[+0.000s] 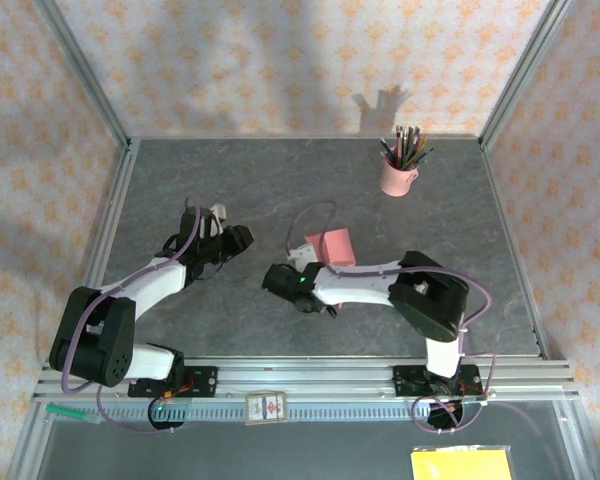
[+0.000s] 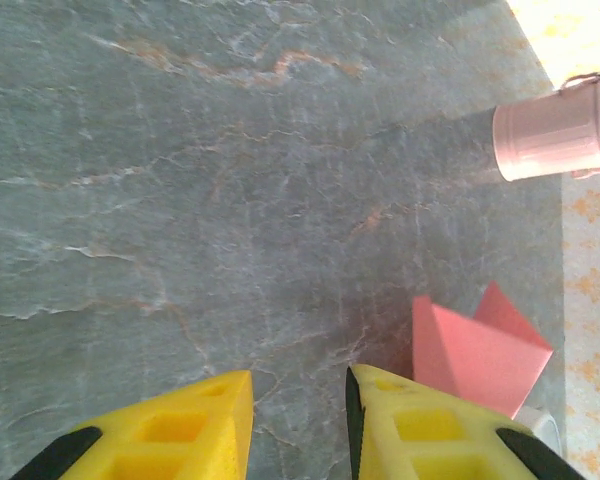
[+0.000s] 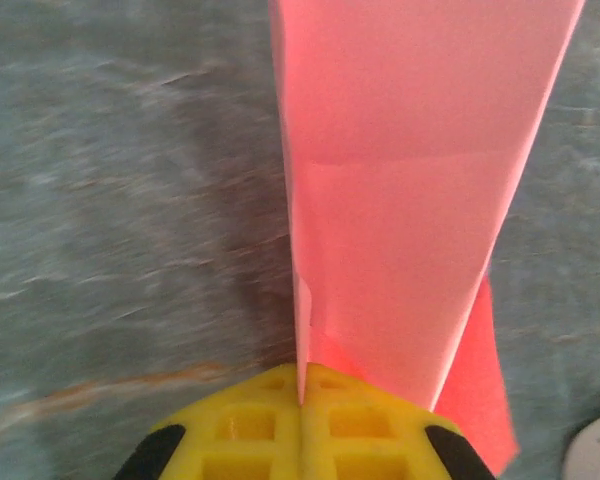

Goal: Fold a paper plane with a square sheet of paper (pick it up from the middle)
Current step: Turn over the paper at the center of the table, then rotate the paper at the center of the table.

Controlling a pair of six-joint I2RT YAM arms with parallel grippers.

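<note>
The robot's right arm reaches across the folded paper (image 1: 351, 250) and its gripper holds the paper's edge, so the right gripper should next open to let go of the paper before the arm moves back to the right.
The salmon-pink sheet of paper (image 1: 330, 245) is folded and creased, standing up off the dark table near its middle. My right gripper (image 3: 303, 385) is shut on the paper's lower edge, and the sheet (image 3: 410, 200) rises away from the yellow fingers with a crease across it. From above, the right gripper (image 1: 312, 262) sits at the paper's near left corner. My left gripper (image 2: 300, 400) is open over bare table with nothing between its fingers. The paper (image 2: 480, 355) lies just to its right, apart from it. In the top view the left gripper (image 1: 235, 240) is left of the paper.
A pink cup (image 1: 398, 175) holding pencils stands at the back right and also appears as the pink cup (image 2: 558, 125). A yellow pad (image 1: 462, 463) and a small card (image 1: 265, 408) lie in front of the rail. Metal frame posts edge the table.
</note>
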